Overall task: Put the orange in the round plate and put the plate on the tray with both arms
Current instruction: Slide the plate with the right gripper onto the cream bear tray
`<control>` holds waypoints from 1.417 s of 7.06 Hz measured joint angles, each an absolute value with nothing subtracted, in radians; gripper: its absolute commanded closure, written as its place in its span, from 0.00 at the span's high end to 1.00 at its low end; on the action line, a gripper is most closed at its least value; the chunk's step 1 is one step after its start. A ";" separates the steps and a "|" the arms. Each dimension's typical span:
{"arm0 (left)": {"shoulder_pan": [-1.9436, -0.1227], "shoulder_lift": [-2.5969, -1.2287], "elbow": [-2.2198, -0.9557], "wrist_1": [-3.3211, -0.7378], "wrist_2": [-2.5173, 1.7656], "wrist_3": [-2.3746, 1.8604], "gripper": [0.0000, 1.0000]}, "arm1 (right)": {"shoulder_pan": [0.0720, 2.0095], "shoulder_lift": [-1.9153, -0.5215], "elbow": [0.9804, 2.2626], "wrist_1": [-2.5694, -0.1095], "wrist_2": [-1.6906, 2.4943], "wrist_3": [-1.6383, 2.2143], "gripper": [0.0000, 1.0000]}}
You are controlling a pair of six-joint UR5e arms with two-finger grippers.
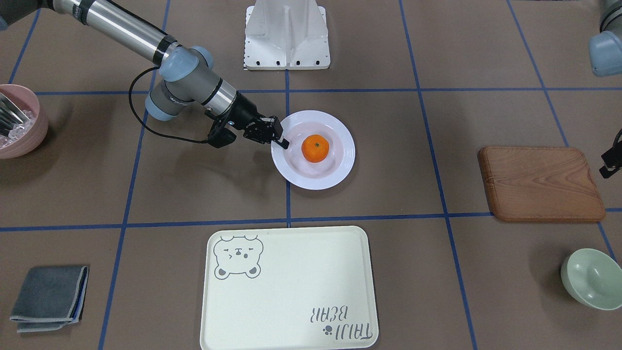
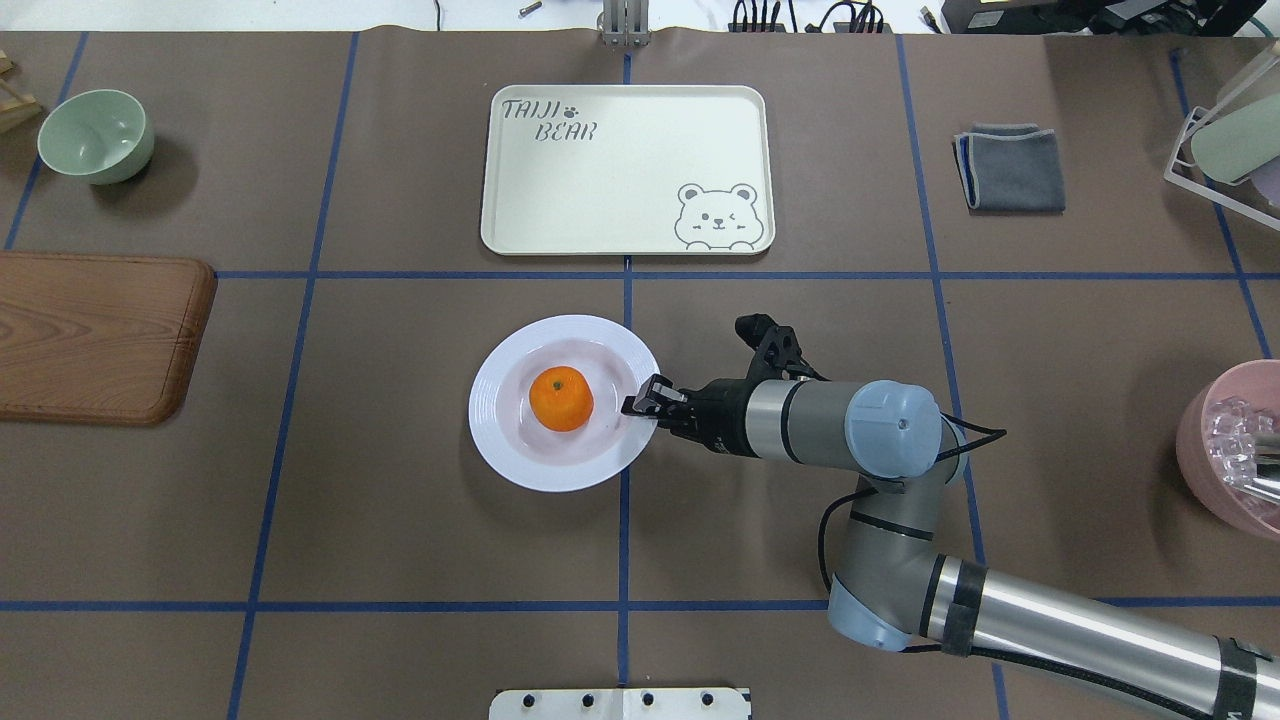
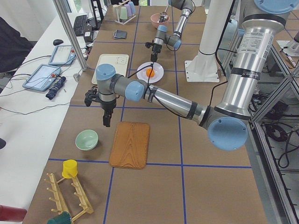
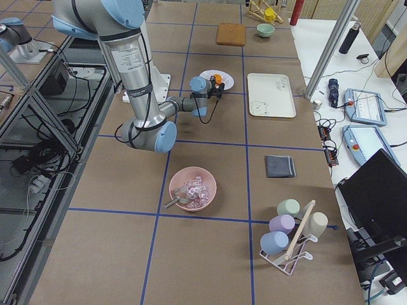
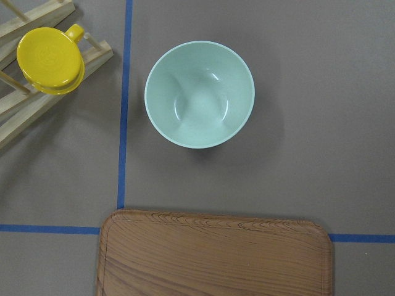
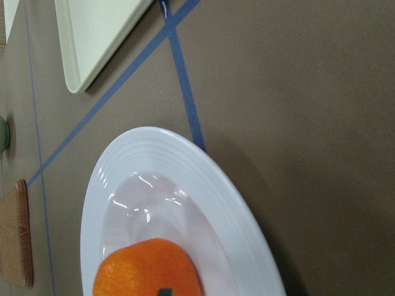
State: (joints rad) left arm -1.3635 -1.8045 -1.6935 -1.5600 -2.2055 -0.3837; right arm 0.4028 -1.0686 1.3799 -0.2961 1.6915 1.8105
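Note:
Next, my right gripper puts the round plate down on the tray (image 1: 284,276) between the bear drawing and the lettering.
The orange (image 1: 315,148) lies in the middle of the round plate (image 1: 340,170), which rests flat on the table; both also show in the overhead view, the orange (image 2: 561,398) on the plate (image 2: 510,450). My right gripper (image 2: 640,404) reaches in low from the side, and its fingertips are closing on the plate's rim nearest the arm, not yet shut on it. The tray (image 2: 620,180) lies bare one grid square beyond the plate. My left gripper (image 3: 107,120) hangs far off above the table beside the wooden board; I cannot tell its state.
A brown wooden board (image 2: 95,335) and a pale green bowl (image 2: 96,134) lie on the left side. A folded grey cloth (image 2: 1010,167) and a pink bowl (image 2: 1230,450) holding clear pieces are on the right. A wooden rack with a yellow cup (image 5: 50,58) stands near the green bowl.

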 measured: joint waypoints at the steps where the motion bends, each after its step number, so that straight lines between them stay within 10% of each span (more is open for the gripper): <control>1: -1.365 -1.804 -1.694 -1.560 -2.204 -0.383 0.99 | 0.408 -1.065 1.383 -0.295 1.692 1.810 0.00; 10: -1.428 -1.722 -1.687 -1.554 -2.212 -0.114 0.99 | 0.628 -0.960 1.324 -0.413 1.564 1.908 0.00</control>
